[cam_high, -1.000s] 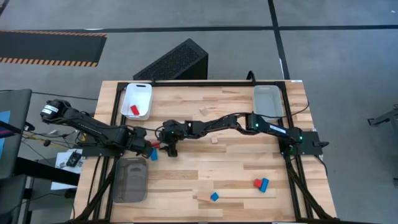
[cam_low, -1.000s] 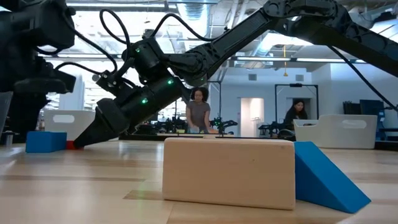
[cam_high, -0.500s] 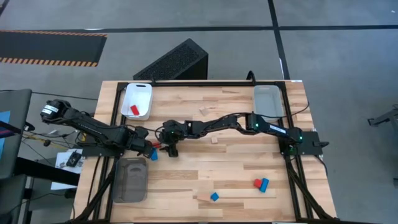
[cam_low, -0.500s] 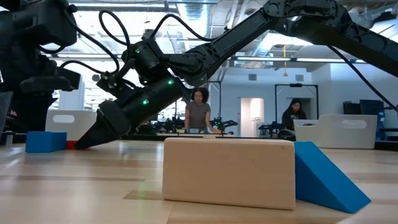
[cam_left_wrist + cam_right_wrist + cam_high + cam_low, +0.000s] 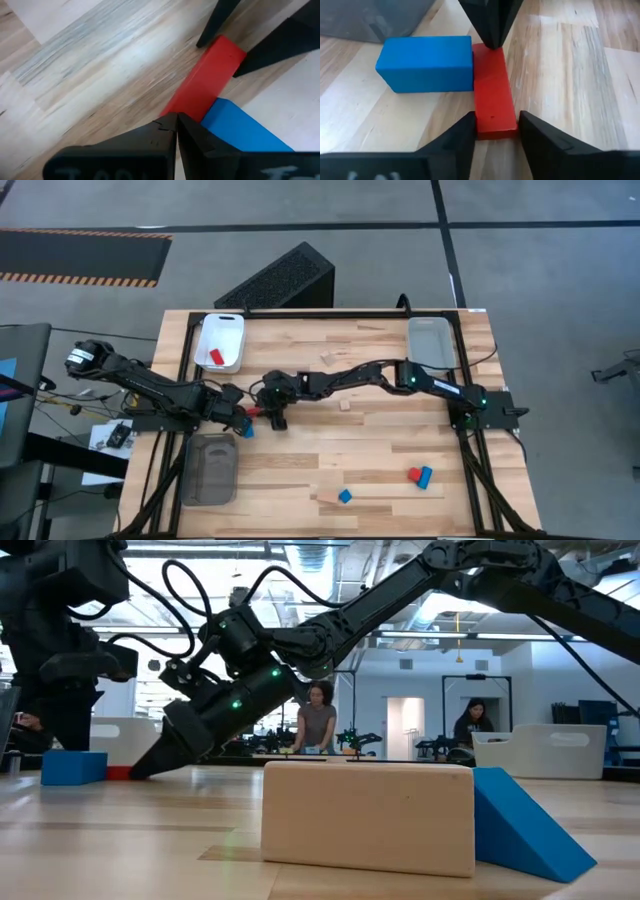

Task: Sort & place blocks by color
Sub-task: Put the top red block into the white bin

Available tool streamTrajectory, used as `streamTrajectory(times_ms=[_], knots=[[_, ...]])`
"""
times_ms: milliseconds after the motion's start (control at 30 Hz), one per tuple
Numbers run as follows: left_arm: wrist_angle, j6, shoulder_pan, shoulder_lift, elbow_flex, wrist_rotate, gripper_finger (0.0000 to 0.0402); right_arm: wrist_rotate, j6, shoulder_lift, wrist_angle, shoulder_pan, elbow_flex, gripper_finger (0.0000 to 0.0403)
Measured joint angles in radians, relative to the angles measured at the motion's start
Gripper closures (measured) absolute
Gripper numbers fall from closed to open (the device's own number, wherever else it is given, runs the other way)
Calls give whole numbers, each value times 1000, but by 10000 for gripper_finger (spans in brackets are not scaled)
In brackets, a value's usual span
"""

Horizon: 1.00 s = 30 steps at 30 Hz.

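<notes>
I need to lift the red block clear with my right gripper, as the blue block is against the red block's side, before I open my left gripper and take the red block's loose end (image 5: 483, 53).
A long red block (image 5: 492, 95) lies flat on the table, with a blue block (image 5: 425, 62) against its side; both sit left of the middle (image 5: 250, 420). My right gripper (image 5: 495, 132) reaches across from the table's right and has its parted fingers around the red block's right end. My left gripper (image 5: 176, 120) is shut and points steeply down at the block's other end. Other blocks lie apart: light wood ones (image 5: 328, 359) (image 5: 345, 405), and a red (image 5: 413, 474) and a blue one (image 5: 425, 477) at the near right. My left gripper sets its shut fingertips (image 5: 492, 42) on the red block's end (image 5: 487, 50) beside the blue block, coming from above and slanting. The block lies flat on the table. My right gripper has the red block's opposite end (image 5: 495, 125) between its two fingers (image 5: 465, 132), one on each long side. The fingers slant down from the table's right and lie along the block. The block rests flat on the table.
A white tray (image 5: 232, 330) at the far left holds a red block (image 5: 216, 356). A grey tray (image 5: 210, 470) sits at the near left, a clear tray (image 5: 430, 342) at the far right. A wood block (image 5: 368, 818) and a blue wedge (image 5: 530, 825) lie at the near edge.
My left gripper's wrist has turned a little in place. The blocks have stayed where they were.
</notes>
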Motion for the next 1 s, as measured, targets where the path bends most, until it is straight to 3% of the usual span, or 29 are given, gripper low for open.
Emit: streamTrajectory(times_ms=[233,433,700,833,1000], knots=[[3,0,0,0,2,-3,402,1,0,0,1,-12,0,297],[-26,67,0,-4,71,-17,402,-1,2,-3,-3,-36,0,280],[-271,114,-35,-4,245,-273,397,-38,51,-70,-94,-94,-2,276],[-258,169,-58,-4,267,-315,360,-120,58,-99,-119,-117,-1,282],[-230,180,-60,-3,242,-396,270,-211,6,-127,-197,-143,-1,276]])
